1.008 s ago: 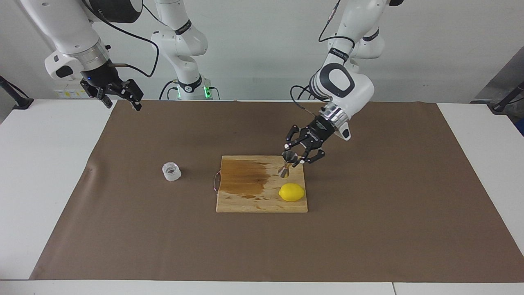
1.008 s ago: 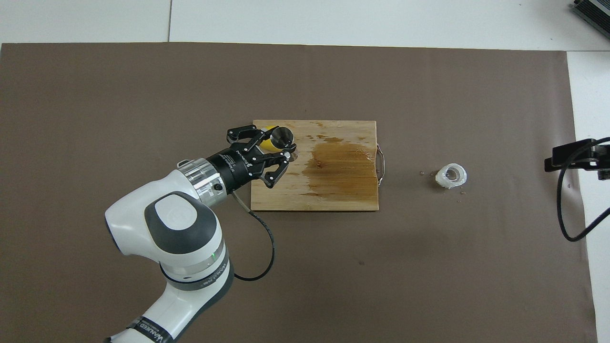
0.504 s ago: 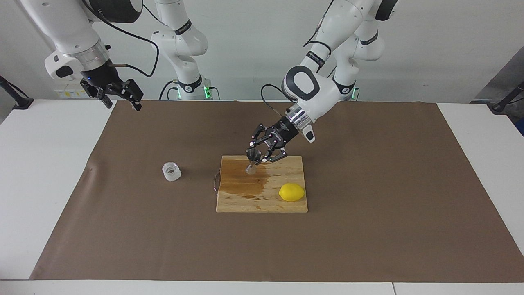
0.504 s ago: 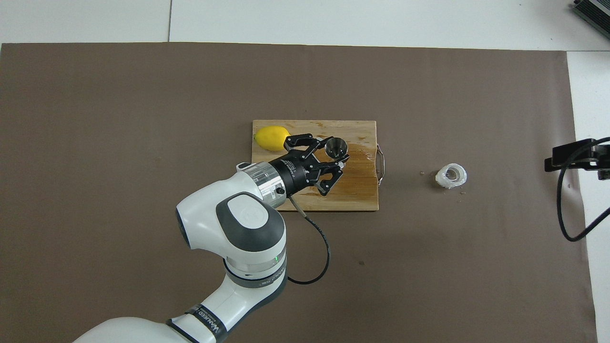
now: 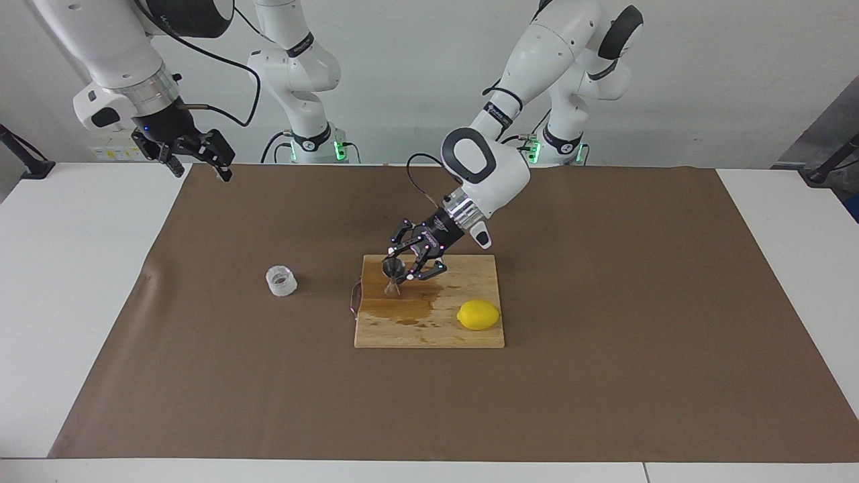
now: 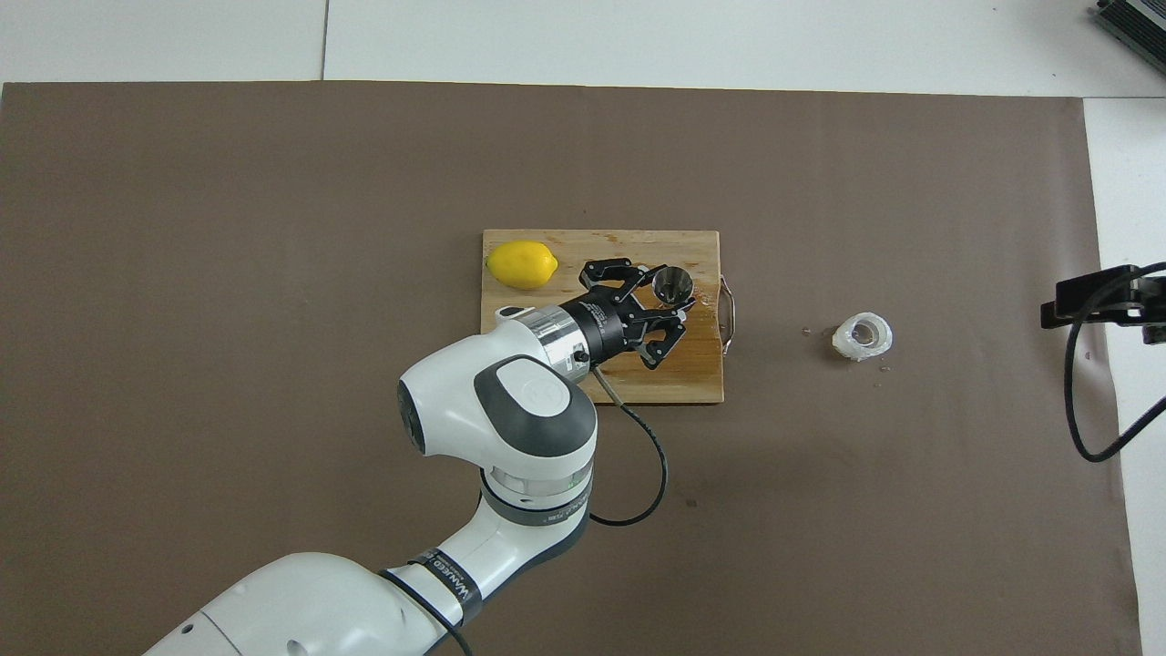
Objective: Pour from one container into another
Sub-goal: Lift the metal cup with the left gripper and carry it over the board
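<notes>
My left gripper needs to let go of the steel hourglass jigger on the wooden cutting board point(image 6: 664, 326) near that board's metal handle.
The steel hourglass jigger point(image 5: 392, 286) point(image 6: 674, 282) is upright in my left gripper point(image 5: 401, 267) point(image 6: 667, 292), which is shut on its upper cone. It hangs just over the wooden cutting board point(image 5: 429, 335) point(image 6: 697, 375), at the board's end toward the right arm. The small translucent jar point(image 5: 281, 280) point(image 6: 863, 335) stands on the brown mat beside that end of the board, mouth up and apart from both grippers. My right gripper point(image 5: 201, 157) point(image 6: 1098, 301) waits open, raised over the mat's edge at the right arm's end.
A yellow lemon point(image 5: 478, 314) point(image 6: 521, 264) lies on the board's corner toward the left arm. A dark wet stain point(image 5: 402, 310) covers the board's other half. A metal handle point(image 5: 354, 298) point(image 6: 727, 314) sticks out of the board toward the jar.
My left gripper has carried the jigger across the board, from beside the lemon to the end nearest the jar. The right arm has not moved.
</notes>
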`<state>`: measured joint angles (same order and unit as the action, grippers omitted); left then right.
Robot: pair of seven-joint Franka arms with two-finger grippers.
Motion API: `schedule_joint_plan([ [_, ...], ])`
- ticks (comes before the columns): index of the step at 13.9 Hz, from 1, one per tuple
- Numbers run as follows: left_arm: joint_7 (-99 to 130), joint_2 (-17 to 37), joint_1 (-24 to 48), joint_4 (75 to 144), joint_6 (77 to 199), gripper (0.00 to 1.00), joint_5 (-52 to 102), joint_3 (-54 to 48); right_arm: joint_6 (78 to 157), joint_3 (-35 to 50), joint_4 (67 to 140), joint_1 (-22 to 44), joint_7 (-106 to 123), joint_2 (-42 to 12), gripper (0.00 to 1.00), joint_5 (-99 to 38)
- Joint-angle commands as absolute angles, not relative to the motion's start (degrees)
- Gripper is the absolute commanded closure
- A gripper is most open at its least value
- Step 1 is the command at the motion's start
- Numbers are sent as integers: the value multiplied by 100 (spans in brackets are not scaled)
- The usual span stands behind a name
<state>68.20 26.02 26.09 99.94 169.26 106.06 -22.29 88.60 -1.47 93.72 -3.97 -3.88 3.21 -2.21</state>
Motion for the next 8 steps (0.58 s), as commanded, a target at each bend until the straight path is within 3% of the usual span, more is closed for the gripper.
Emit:
schedule_joint_plan([
  [1,6785,2768,2777,9765,17226,100,10547,-2215,8824,-123,9448,-413,-483,396,0,-272],
  [8,6794,2821,2821,9826,17341,97,10547,-2215,8824,-123,9448,-422,-483,396,0,-272],
])
